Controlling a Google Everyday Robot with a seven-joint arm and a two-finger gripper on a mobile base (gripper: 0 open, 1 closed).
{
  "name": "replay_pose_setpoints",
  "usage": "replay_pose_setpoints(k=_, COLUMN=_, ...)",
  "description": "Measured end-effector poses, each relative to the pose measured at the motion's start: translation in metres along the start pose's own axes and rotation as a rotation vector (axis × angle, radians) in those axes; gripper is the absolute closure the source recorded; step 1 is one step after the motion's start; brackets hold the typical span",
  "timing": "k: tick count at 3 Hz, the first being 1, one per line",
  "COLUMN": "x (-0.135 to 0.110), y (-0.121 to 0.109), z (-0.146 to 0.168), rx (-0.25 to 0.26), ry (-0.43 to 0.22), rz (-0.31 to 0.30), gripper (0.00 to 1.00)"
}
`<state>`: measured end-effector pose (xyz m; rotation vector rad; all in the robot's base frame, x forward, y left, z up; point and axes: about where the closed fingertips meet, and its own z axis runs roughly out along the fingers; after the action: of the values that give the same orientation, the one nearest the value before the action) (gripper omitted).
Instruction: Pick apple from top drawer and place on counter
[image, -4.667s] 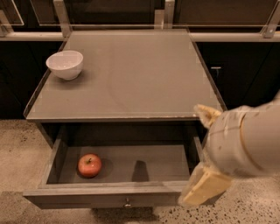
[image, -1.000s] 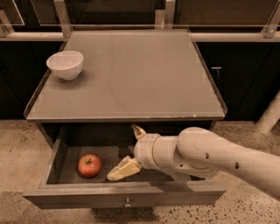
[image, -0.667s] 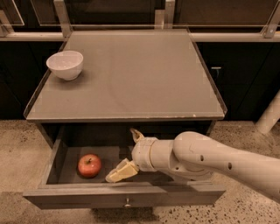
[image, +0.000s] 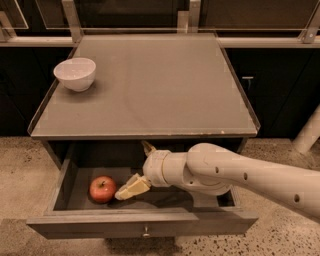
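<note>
The robot's gripper will close around the middle of the red apple (image: 103, 189) in the open top drawer, as the apple should go onto the counter.
The red apple (image: 102, 189) lies in the left part of the open top drawer (image: 100, 223), whose small knob (image: 145, 232) shows on the front panel. My gripper (image: 132, 170) reaches into the drawer from the right and is open. Its lower finger (image: 131, 188) has its tip right beside the apple's right side; whether it touches I cannot tell. The upper finger (image: 147, 148) sits under the counter's edge. The grey counter (image: 160, 90) is above the drawer.
A white bowl (image: 75, 73) stands at the counter's left edge. My thick cream arm (image: 250, 180) crosses the drawer's right half. Dark cabinets and a metal rail run behind the counter. Speckled floor lies on both sides.
My gripper has moved left inside the drawer, closer to the apple. The apple and bowl have not moved.
</note>
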<state>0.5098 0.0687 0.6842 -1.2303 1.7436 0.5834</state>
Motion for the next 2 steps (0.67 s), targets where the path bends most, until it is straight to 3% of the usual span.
replay_pose_setpoints(k=2, x=0.028, y=0.005, z=0.04, rx=-0.018, ry=-0.031, rz=0.004, gripper=0.0)
